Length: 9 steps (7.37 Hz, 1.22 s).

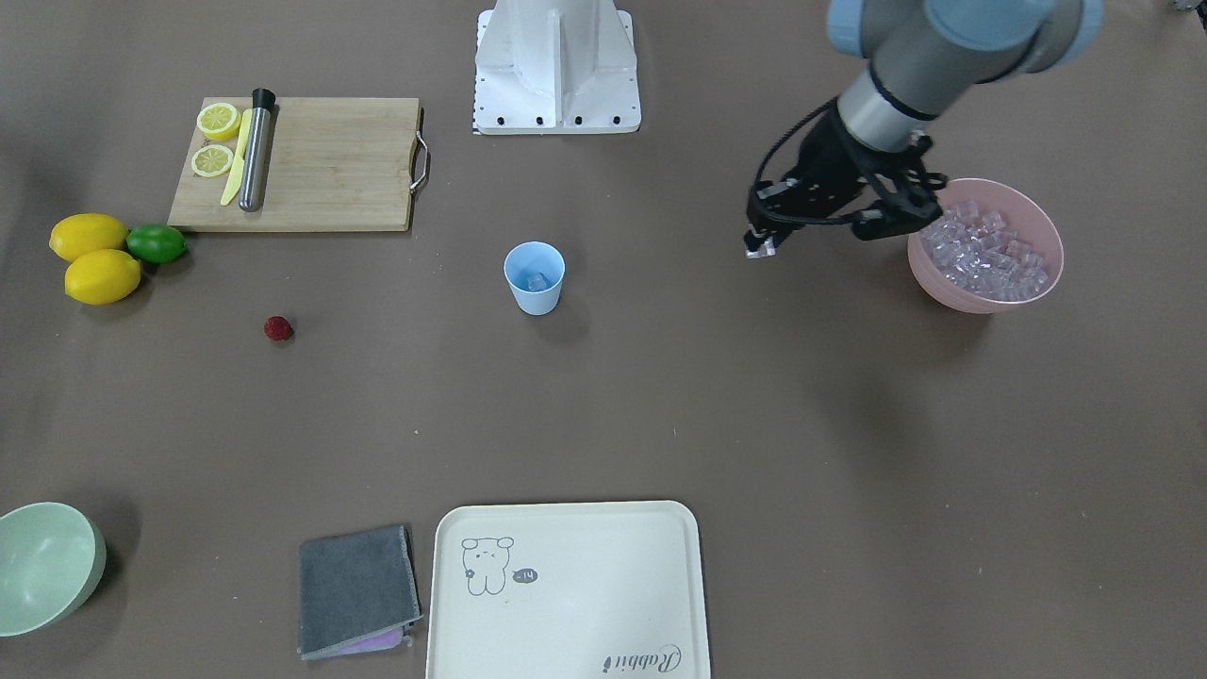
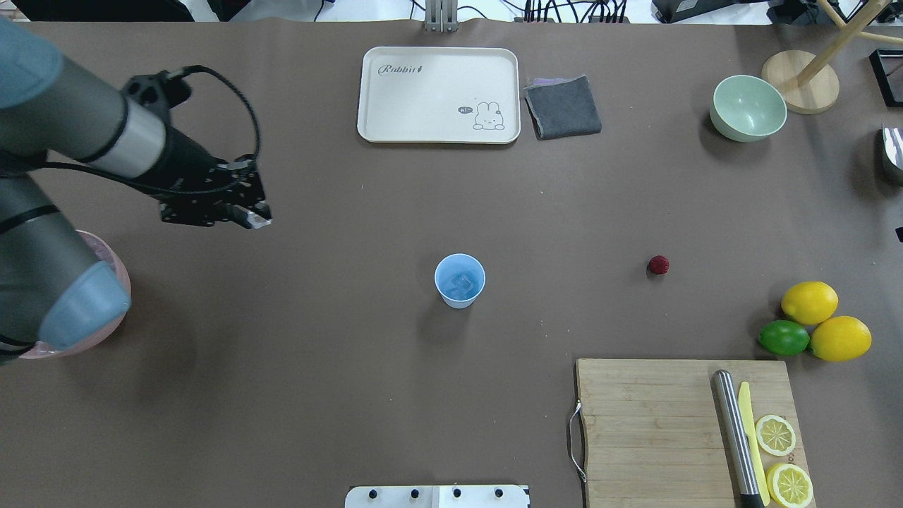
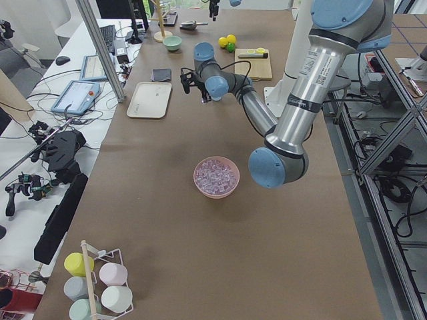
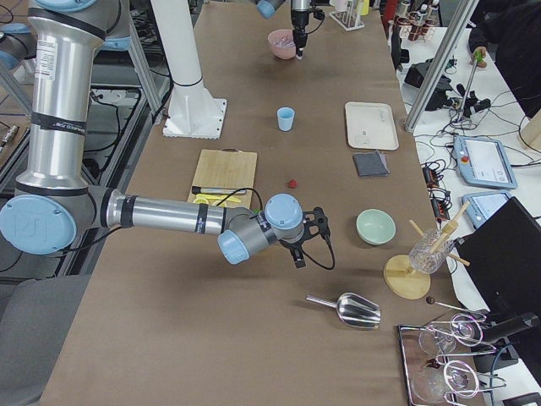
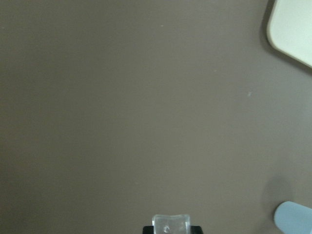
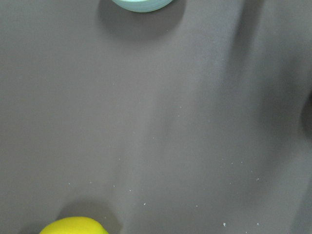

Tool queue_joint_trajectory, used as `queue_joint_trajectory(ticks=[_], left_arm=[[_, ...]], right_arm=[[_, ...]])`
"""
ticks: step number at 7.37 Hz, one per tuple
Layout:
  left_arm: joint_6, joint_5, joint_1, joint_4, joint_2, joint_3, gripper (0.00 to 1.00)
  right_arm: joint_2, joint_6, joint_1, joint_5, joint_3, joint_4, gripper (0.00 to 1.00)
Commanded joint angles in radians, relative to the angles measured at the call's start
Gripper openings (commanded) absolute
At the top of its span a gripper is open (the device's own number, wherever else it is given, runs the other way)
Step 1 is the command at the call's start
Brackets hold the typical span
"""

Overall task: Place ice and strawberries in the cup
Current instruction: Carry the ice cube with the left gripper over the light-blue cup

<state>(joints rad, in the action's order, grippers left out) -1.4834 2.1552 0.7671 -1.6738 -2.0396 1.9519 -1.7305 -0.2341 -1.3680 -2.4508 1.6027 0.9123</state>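
Observation:
The robot's left gripper will release the clear ice cube next to the ice inside the light blue cup (image 1: 533, 281) (image 5: 296, 219).
The light blue cup (image 2: 460, 281) stands upright mid-table with one ice cube in it; it also shows in the front view (image 1: 535, 276). More ice (image 1: 988, 253) is piled in the pink bowl (image 1: 943, 287). My left gripper (image 2: 255, 220) is above the table between that bowl and the cup, shut on a clear ice cube (image 5: 170, 225). The strawberry (image 2: 658, 265) lies on the table right of the cup. My right gripper (image 4: 298, 253) shows in the right side view, over the table near the pale green bowl; I cannot tell whether it is open or shut.
A cream tray (image 2: 437, 95) and a grey cloth (image 2: 562, 107) lie at the far edge. A pale green bowl (image 2: 748, 108) sits far right. Two lemons (image 2: 809, 302) and a lime (image 2: 784, 337) lie by a cutting board (image 2: 649, 423) that carries lemon halves, a knife and a steel muddler.

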Motion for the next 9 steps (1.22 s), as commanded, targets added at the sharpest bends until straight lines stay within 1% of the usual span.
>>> queue_joint_trajectory(ticks=[1,2,3,5,6,7,8,9], left_arm=[[-0.078,-0.18,-0.164,0.138,-0.17,-0.016,0.0],[-0.08,-0.228,-0.198,0.138,-0.215,-0.057,0.0],[-0.08,-0.257,-0.215,0.138,-0.279,-0.117,0.0],[-0.075,-0.264,-0.232,0.135,-0.361,-0.203,0.0],[-0.072,-0.303,-0.248,0.132,-0.384,-0.237,0.0],[-0.045,-0.348,-0.268,0.128,-0.386,-0.257,0.0],[-0.04,-0.354,-0.273,0.126,-0.383,-0.264,0.0],[-0.032,-0.354,-0.281,0.097,-0.386,-0.301,0.0]], right_arm=[[0.008,-0.001,0.001,0.006,-0.003,0.008,1.0],[0.018,-0.002,0.023,0.012,-0.007,0.028,1.0],[0.028,-0.002,0.029,0.041,-0.007,0.043,1.0],[0.045,-0.001,0.04,0.064,-0.003,0.045,1.0],[0.045,-0.001,0.05,0.082,-0.001,0.045,1.0],[0.045,-0.001,0.05,0.084,0.003,0.045,1.0],[0.045,-0.001,0.05,0.084,0.006,0.045,1.0],[0.045,-0.001,0.05,0.082,0.019,0.045,1.0]])
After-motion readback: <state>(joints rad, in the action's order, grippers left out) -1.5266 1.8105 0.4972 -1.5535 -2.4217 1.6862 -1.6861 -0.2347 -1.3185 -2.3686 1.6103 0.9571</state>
